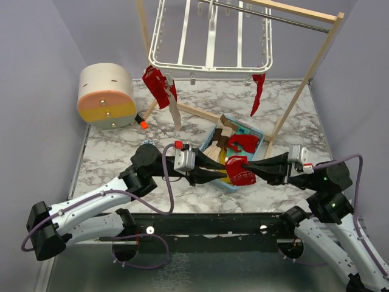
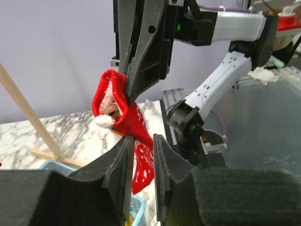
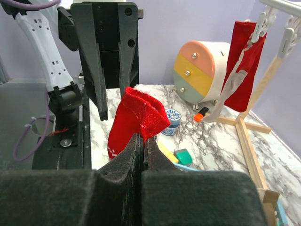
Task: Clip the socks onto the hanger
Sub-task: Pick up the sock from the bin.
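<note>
The robot's left gripper has its fingers on either side of the red sock below its cuff, so it should take the cuff [image 2: 114, 125] by the white tuft before the right gripper opens.
The white hanger [image 1: 209, 36] hangs from the wooden stand at the back. One red sock [image 1: 159, 85] is clipped at its left corner and another [image 1: 258, 91] at its right. My right gripper [image 1: 248, 169] is shut on a red sock with pale marks [image 1: 241, 171], held over the basket's near edge; in the right wrist view the sock [image 3: 138, 117] folds up out of that gripper [image 3: 143, 139]. My left gripper [image 1: 220, 171] is open, facing it. In the left wrist view its fingers [image 2: 142, 141] flank the sock's hanging end [image 2: 141, 162].
A light-blue basket [image 1: 262, 135] holds beige, yellow and red socks. A round cream, orange and yellow drawer box [image 1: 106, 96] stands at the back left, an orange marker [image 1: 144, 124] beside it. The wooden stand's legs [image 1: 292, 103] cross the table. A small blue-and-white jar [image 3: 173, 121] sits near the basket.
</note>
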